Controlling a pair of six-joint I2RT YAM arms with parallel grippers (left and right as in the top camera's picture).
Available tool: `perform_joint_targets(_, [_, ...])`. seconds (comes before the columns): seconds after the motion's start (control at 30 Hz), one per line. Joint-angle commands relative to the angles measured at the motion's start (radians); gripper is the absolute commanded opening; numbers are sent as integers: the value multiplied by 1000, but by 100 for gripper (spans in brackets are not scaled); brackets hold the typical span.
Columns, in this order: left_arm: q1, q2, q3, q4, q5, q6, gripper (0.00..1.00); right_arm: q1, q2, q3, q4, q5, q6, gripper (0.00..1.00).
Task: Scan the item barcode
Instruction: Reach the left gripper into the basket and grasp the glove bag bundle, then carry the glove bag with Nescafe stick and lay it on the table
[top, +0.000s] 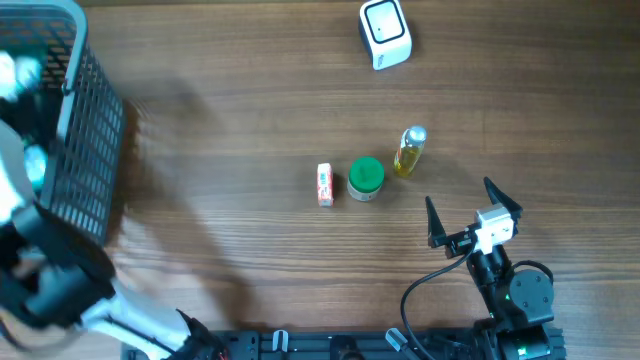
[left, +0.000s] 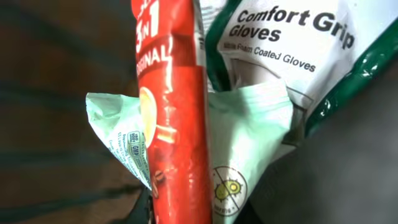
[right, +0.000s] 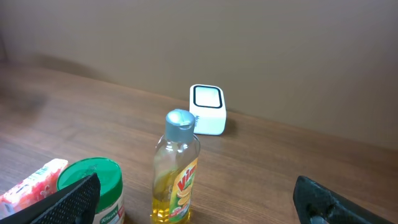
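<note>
My left gripper is holding the red sachet pack. I should let go of it on the bare table (top: 257, 176) between the basket and the pink box.
In the left wrist view a long red "3 in 1" sachet pack (left: 177, 124) runs straight up from my left gripper (left: 180, 214), which is shut on its lower end. The jaws themselves are almost hidden behind the pack. Behind it lie a mint-green pouch (left: 249, 124) and a white "Comfort Grip Gloves" bag (left: 292, 37). The left arm (top: 50, 270) reaches into the basket (top: 90, 120) at the table's left. The white scanner (top: 385, 33) stands at the far side of the table, also the scanner (right: 208, 109). My right gripper (top: 475, 215) hovers open near the front right, nothing between its fingers (right: 68, 199).
Three items stand mid-table: a pink box (top: 324, 184), a green-lidded jar (top: 366, 178) and a yellow liquid bottle (top: 409, 152). In the right wrist view the bottle (right: 177, 174) and jar (right: 93, 186) sit just ahead of the open jaws.
</note>
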Motion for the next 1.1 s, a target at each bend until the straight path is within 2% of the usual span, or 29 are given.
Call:
perform_joint_targets(0.0, [-35, -290, 22, 99, -3, -55, 4, -1, -5, -1, 5, 2, 1, 100])
perform_joint_targets(0.1, [-79, -448, 22, 174, -2, -98, 4, -1, -5, -1, 5, 2, 2, 100])
perform_joint_targets(0.2, [-174, -589, 22, 126, 0, -283, 4, -1, -5, -1, 5, 2, 1, 99])
perform_joint_targets(0.37, [-459, -666, 21, -222, 2, -570, 4, -1, -5, -1, 5, 2, 1, 100])
perform_joint_targets(0.47, [-625, -617, 19, -414, 2, -754, 4, -1, -5, -1, 5, 2, 1, 100])
perform_joint_targets(0.57, [-763, -533, 18, -533, 2, -843, 4, -1, -5, -1, 5, 2, 1, 100])
perform_joint_targets(0.73, [-937, -364, -42, -584, 1, -867, 4, -1, -5, -1, 5, 2, 1, 100])
perform_joint_targets(0.9, [-1001, -246, -159, -539, -69, -919, 4, -1, -5, -1, 5, 2, 1, 99])
perform_joint_targets(1.07, [-1009, -174, -275, -440, -135, -968, 4, -1, -5, -1, 5, 2, 1, 100])
